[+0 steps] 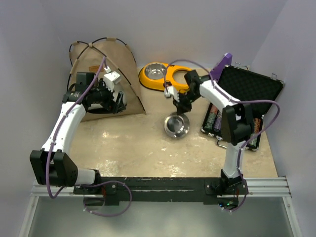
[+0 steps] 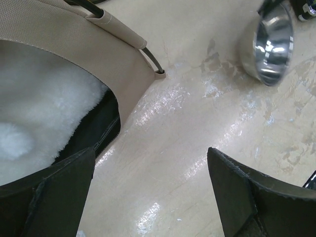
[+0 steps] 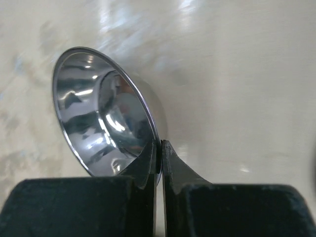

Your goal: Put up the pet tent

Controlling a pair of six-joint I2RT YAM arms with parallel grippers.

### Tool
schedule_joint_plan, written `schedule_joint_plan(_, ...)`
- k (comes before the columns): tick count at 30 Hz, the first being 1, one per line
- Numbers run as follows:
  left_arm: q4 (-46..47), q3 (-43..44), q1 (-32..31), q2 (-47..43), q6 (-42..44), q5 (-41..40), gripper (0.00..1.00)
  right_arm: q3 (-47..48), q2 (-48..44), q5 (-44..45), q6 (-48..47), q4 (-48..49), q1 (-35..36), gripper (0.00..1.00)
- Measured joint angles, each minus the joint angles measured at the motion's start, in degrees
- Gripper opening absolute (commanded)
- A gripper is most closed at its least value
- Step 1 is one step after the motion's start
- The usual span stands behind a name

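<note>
Next, my right gripper releases the steel bowl, which is tilted now, in the open hole of the yellow feeder [image 1: 183,76].
The pet tent [image 1: 106,74] stands upright at the back left, tan fabric with black poles crossing over its top and a small brown label. My left gripper [image 1: 116,101] is at the tent's door, open and empty. In the left wrist view [image 2: 150,197] its jaws stand wide apart over bare table, beside the tent's fabric edge [image 2: 74,39], a pole end [image 2: 150,57] and a white fluffy cushion [image 2: 39,113] inside. My right gripper [image 1: 181,106] is shut on the rim of a steel bowl [image 1: 177,124]. The right wrist view [image 3: 160,158] shows that bowl [image 3: 98,113] tilted.
A yellow double-bowl feeder [image 1: 165,75] sits at the back centre with one steel bowl [image 1: 154,71] in its left hole; its right hole is open. An open black case [image 1: 242,98] with chips lies at the right. The steel bowl also shows in the left wrist view [image 2: 271,44].
</note>
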Motion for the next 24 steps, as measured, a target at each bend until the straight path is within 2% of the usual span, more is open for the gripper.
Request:
schedule_joint_plan(3, -0.2, 0.6, 0.0, 0.1, 0.0, -0.4, 1.00, 12.6, 5.5, -3.5, 11.7, 3.7, -3.5, 0.00)
schedule_joint_plan(5, -0.5, 1.5, 0.0, 0.2, -0.1, -0.5, 1.00, 18.3, 7.4, -4.7, 22.5, 9.9, -6.5, 0.00)
schedule_joint_plan(9, -0.4, 3.1, 0.0, 0.3, -0.1, -0.7, 1.00, 22.4, 7.9, -2.4, 45.0, 25.6, -13.1, 0.00)
schedule_joint_plan(12, -0.5, 3.2, 0.0, 0.3, -0.1, -1.1, 1.00, 26.4, 9.4, 1.8, 56.0, 32.6, -16.8, 0.00)
schedule_joint_plan(16, -0.9, 3.2, 0.0, 0.3, -0.1, -1.8, 1.00, 33.2, 14.4, 5.5, 64.8, 38.1, -18.5, 0.00)
schedule_joint_plan(24, -1.5, 3.2, 0.0, 0.4, -0.1, -2.8, 1.00, 34.2, 21.6, 8.2, 74.9, 39.7, -17.6, 0.00)
